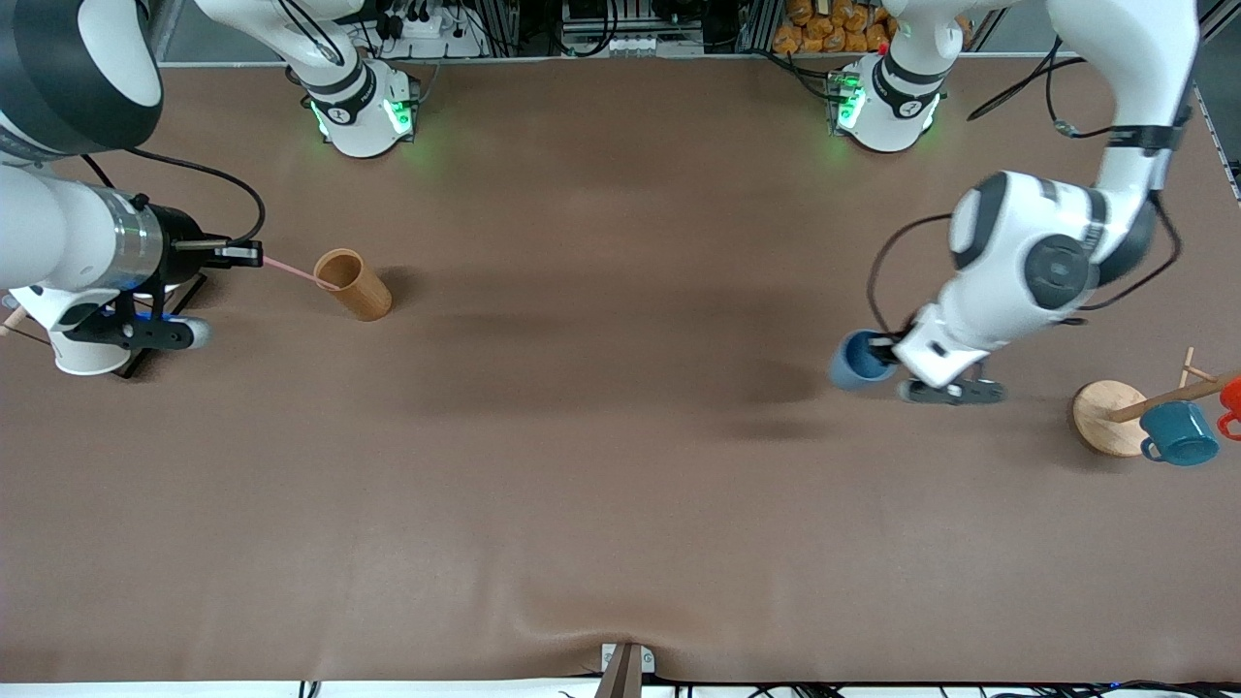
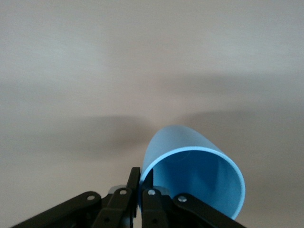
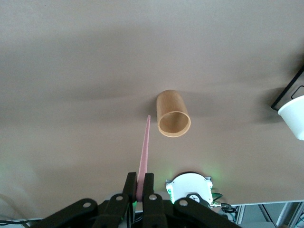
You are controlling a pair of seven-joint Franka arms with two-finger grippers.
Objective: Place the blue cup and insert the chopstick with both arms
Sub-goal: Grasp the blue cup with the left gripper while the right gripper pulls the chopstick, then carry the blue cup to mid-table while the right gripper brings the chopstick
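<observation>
My left gripper should set the light-blue cup down on the bare table (image 1: 624, 331) between the tan wooden cylinder and the mug rack.
My left gripper (image 1: 897, 357) is shut on the rim of the light-blue cup (image 1: 858, 361) and holds it tilted over the table toward the left arm's end. In the left wrist view the fingers (image 2: 135, 178) pinch the cup (image 2: 199, 175) wall, one inside and one outside, at my gripper (image 2: 141, 183). My right gripper (image 1: 247, 255) is shut on the pale-pink chopstick (image 1: 291, 269), which points at a tan wooden cylinder (image 1: 354, 284). In the right wrist view the chopstick (image 3: 144, 152) rises from my gripper (image 3: 140, 183) beside the cylinder (image 3: 173, 114).
A mug rack with a round wooden base (image 1: 1105, 417) stands at the left arm's end, carrying a teal mug (image 1: 1178, 433) and a red mug (image 1: 1231, 397). A white holder on a black stand (image 1: 82, 354) sits under the right arm's wrist.
</observation>
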